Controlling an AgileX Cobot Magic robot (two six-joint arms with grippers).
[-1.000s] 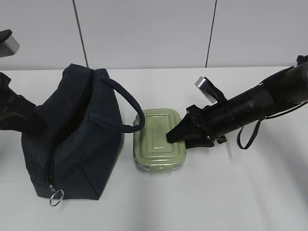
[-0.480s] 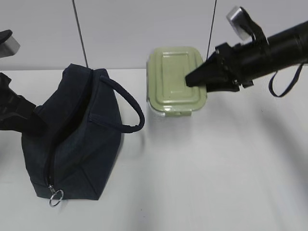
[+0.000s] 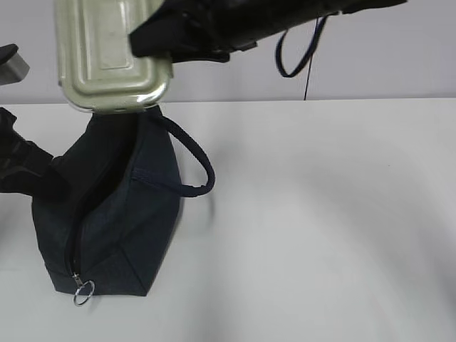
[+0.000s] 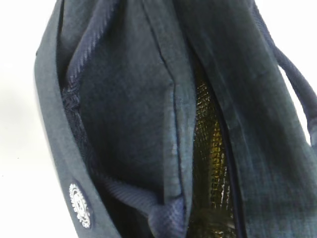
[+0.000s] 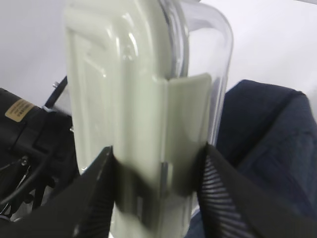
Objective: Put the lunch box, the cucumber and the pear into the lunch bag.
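Next, my right gripper lets go of the lunch box inside the lunch bag, between the lunch bag's gripped rim and the loop handle (image 3: 130,184).
The pale green lunch box (image 3: 107,57) hangs in the air at the upper left, just over the open top of the dark navy lunch bag (image 3: 121,206). My right gripper (image 3: 153,39) is shut on it. In the right wrist view its fingers clamp the lid and the clear base of the lunch box (image 5: 133,99) from both sides, with my right gripper (image 5: 158,186) above the bag. My left gripper (image 3: 50,178) is pressed to the bag's left side, shut on its rim fabric (image 4: 168,213). Gold foil lining (image 4: 208,148) shows inside. The cucumber and the pear are out of view.
The bag's loop handle (image 3: 192,164) sticks out to the right, and its zipper ring pull (image 3: 83,292) hangs at the front corner. The white table (image 3: 320,214) stretches to the right of the bag. A dark strap loop (image 3: 299,50) dangles from the right arm.
My right gripper has lifted the lunch box off the table beside the bag and carried it up and left, to above the bag's opening. The left arm and bag have not moved.
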